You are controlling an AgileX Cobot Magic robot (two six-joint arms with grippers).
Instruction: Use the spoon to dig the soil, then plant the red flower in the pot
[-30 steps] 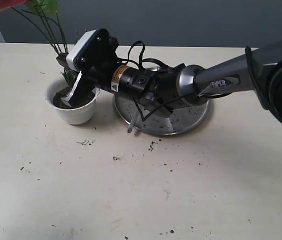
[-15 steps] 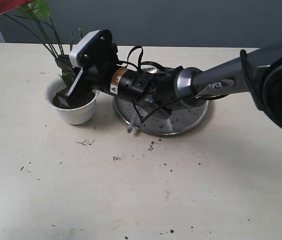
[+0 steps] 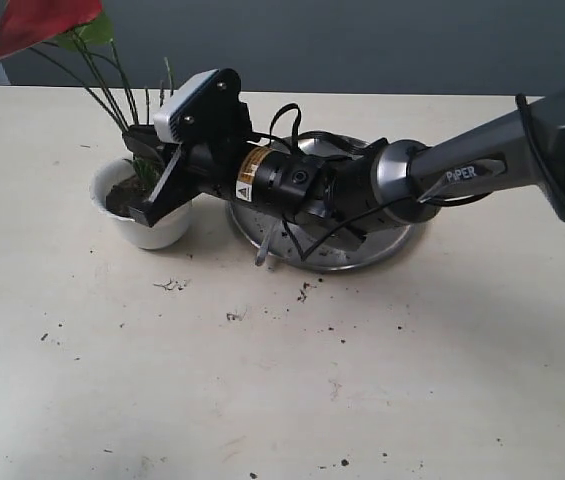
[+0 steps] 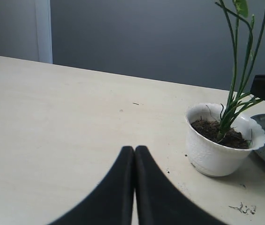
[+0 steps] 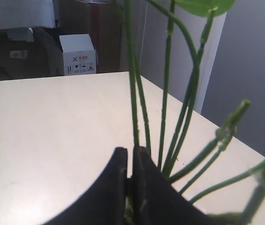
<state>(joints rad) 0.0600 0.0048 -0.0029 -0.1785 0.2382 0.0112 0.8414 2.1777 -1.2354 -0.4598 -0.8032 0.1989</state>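
My right gripper is going to let go of the red flower with its stems set into the dark soil amid the white pot (image 3: pixel 145 177).
The white pot (image 3: pixel 157 232) holds dark soil (image 3: pixel 120 195) at the table's left. The red flower (image 3: pixel 47 20) rises from it on long green stems (image 3: pixel 112 85). My right gripper (image 3: pixel 145 210) reaches across from the right to the stems above the pot's rim. In the right wrist view, that gripper (image 5: pixel 130 150) is shut with green stem showing between its fingers, and more stems (image 5: pixel 167 93) stand beside it. The left gripper (image 4: pixel 133 150) is shut on nothing, well above the table and clear of the pot (image 4: pixel 212 154). The spoon (image 3: pixel 265 250) rests over the steel plate's front rim.
A round steel plate (image 3: pixel 382 245) dusted with soil lies right of the pot, under my right arm. Soil crumbs (image 3: pixel 302 292) and fibres (image 3: pixel 172 285) dot the table in front. A cardboard box (image 5: pixel 78 56) stands beyond the table's far edge.
My right gripper has shifted a little to the right over the pot. The flower has swung with it, its bloom moving rightward and coming lower into view.
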